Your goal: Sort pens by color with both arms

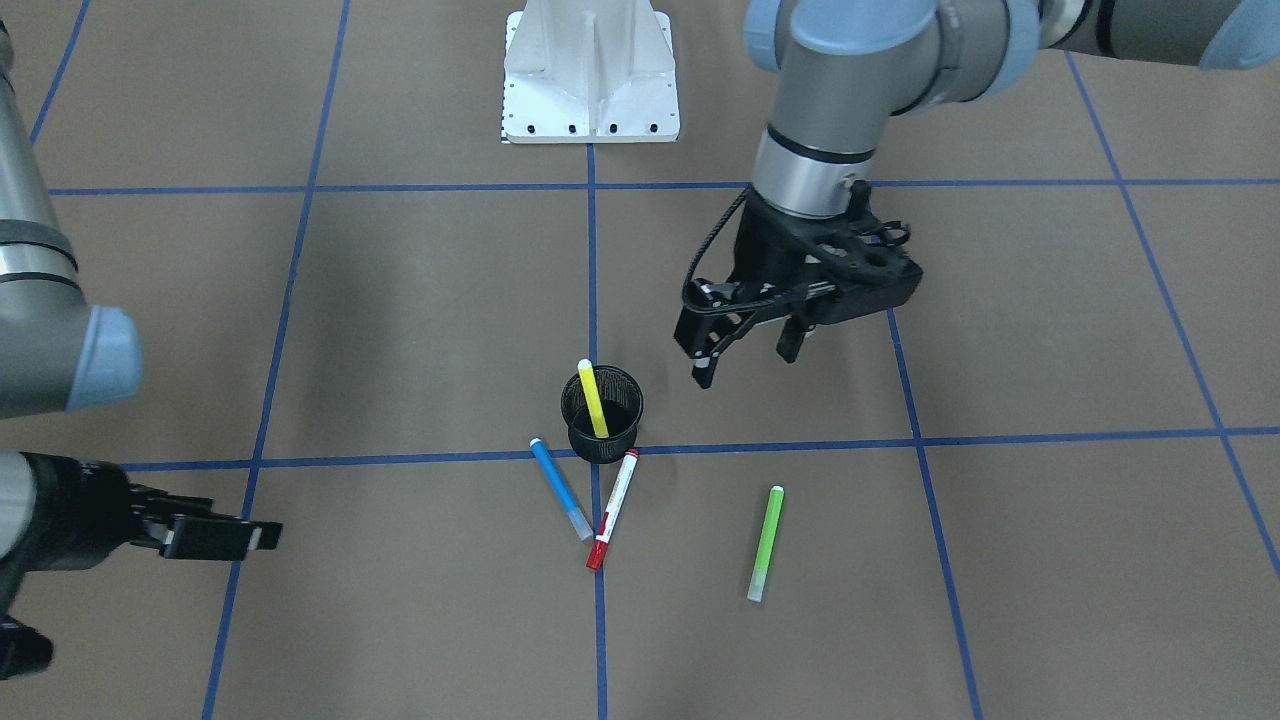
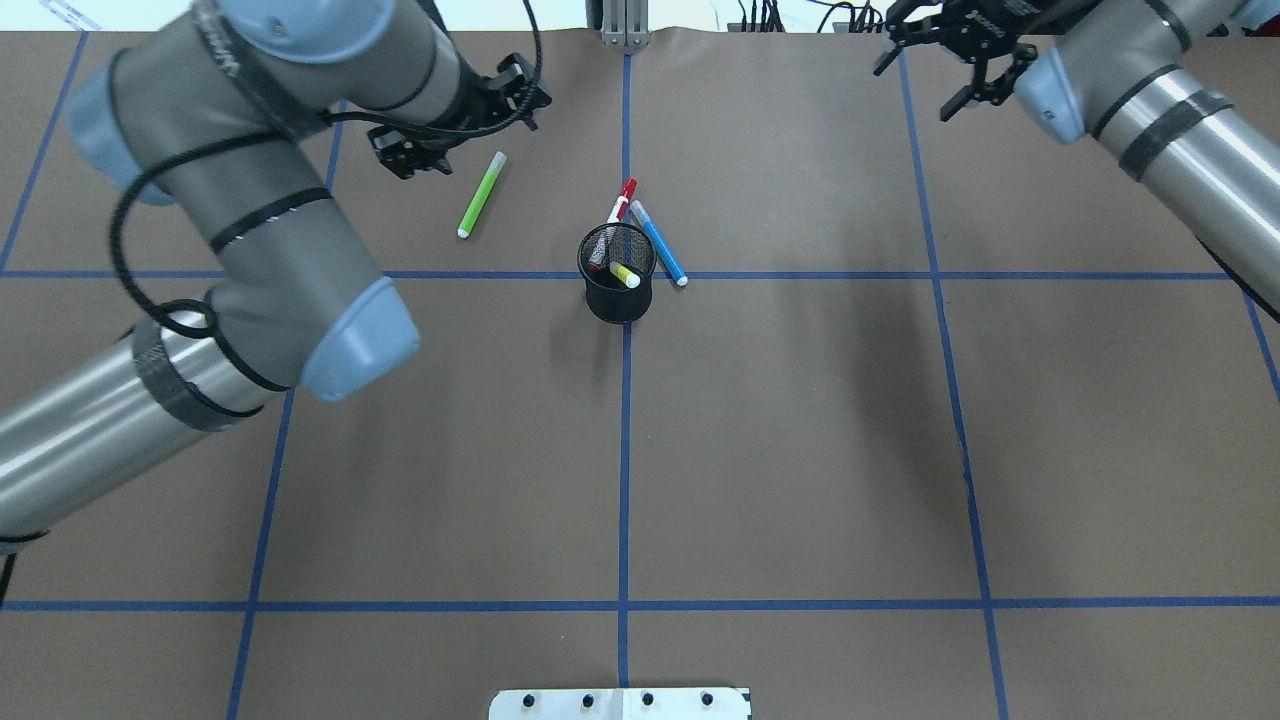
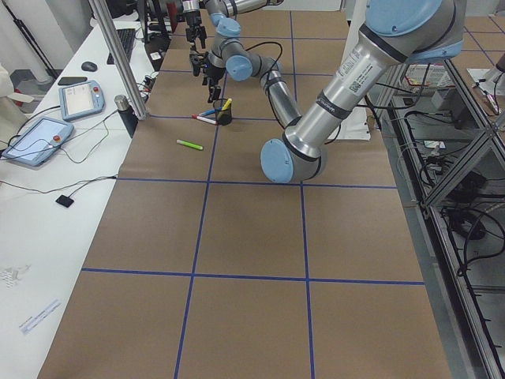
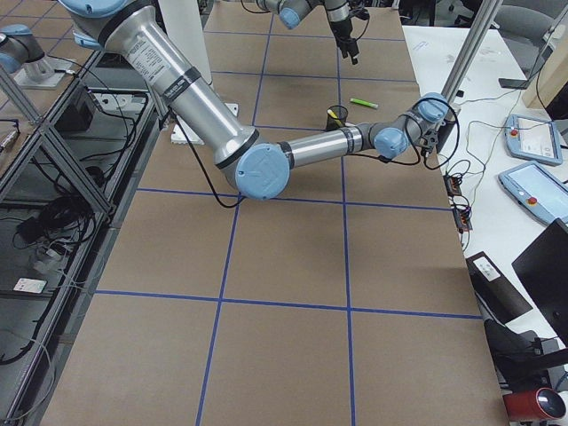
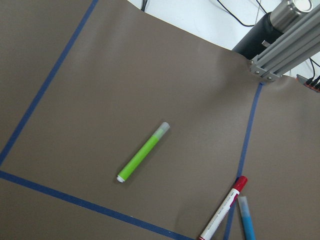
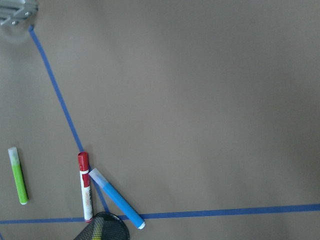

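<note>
My left gripper should next move to the upper end (image 1: pixel 585 366) of the yellow pen in the black mesh cup and close there.
The yellow pen (image 1: pixel 592 398) stands tilted inside the black mesh cup (image 1: pixel 602 420) at the table's middle. The blue pen (image 1: pixel 560 488) and the white pen with red cap (image 1: pixel 613 508) lie side by side on the table against the cup's operator side. The lime green pen (image 1: pixel 766 543) lies alone, toward my left. My left gripper (image 1: pixel 748 365) hovers open and empty above the table, on the robot's side of the green pen (image 2: pixel 481 194). My right gripper (image 2: pixel 912 90) hangs open and empty far off to my right, away from all pens.
The white metal base (image 1: pixel 590 75) stands at the robot's side of the table. Blue tape lines divide the brown surface into squares. A metal post (image 5: pixel 285 40) rises at the table's far edge. A desk with tablets (image 3: pixel 39 138) runs along the operators' side.
</note>
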Controlling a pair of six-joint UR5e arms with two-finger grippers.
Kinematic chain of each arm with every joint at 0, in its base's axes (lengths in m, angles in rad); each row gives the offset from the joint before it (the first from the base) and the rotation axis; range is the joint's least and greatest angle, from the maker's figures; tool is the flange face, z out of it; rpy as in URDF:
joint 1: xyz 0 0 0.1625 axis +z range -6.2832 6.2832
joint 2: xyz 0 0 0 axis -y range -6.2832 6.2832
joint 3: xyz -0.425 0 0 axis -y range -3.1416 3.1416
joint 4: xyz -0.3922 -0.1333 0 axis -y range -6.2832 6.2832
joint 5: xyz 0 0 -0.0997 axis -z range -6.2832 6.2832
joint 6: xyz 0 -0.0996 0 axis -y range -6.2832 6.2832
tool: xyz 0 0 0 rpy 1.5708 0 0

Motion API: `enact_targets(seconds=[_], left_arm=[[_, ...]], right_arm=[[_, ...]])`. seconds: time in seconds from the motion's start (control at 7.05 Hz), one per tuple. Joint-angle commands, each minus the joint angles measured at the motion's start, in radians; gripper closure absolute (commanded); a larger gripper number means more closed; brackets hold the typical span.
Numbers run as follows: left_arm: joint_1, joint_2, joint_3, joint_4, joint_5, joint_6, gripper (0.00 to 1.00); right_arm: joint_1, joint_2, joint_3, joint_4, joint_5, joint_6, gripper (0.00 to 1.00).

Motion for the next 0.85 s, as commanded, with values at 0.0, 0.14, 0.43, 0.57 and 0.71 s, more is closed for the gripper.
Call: enact_targets(seconds=[0.0, 0.14, 0.43, 0.57, 0.71], left_arm=[[0.074, -0.137, 0.184, -0.031, 0.103, -0.032, 0.01], [0.118, -0.212, 0.298, -0.039, 0.153, -0.029, 0.03], [0.172, -0.233, 0.36, -0.05, 0.181, -0.018, 0.2], [0.188, -0.221, 0.357, -0.041, 0.2, 0.022, 0.23], [0.189, -0.213, 0.352, -0.038, 0.203, 0.031, 0.24]], right_arm=[[0.075, -0.113, 0.022, -0.004, -0.071, -0.212, 0.0], [0.091, -0.133, 0.03, -0.006, -0.117, -0.264, 0.0], [0.114, -0.188, 0.051, -0.024, -0.217, -0.483, 0.0], [0.115, -0.22, 0.114, -0.115, -0.237, -0.522, 0.0], [0.112, -0.247, 0.234, -0.265, -0.28, -0.53, 0.0]])
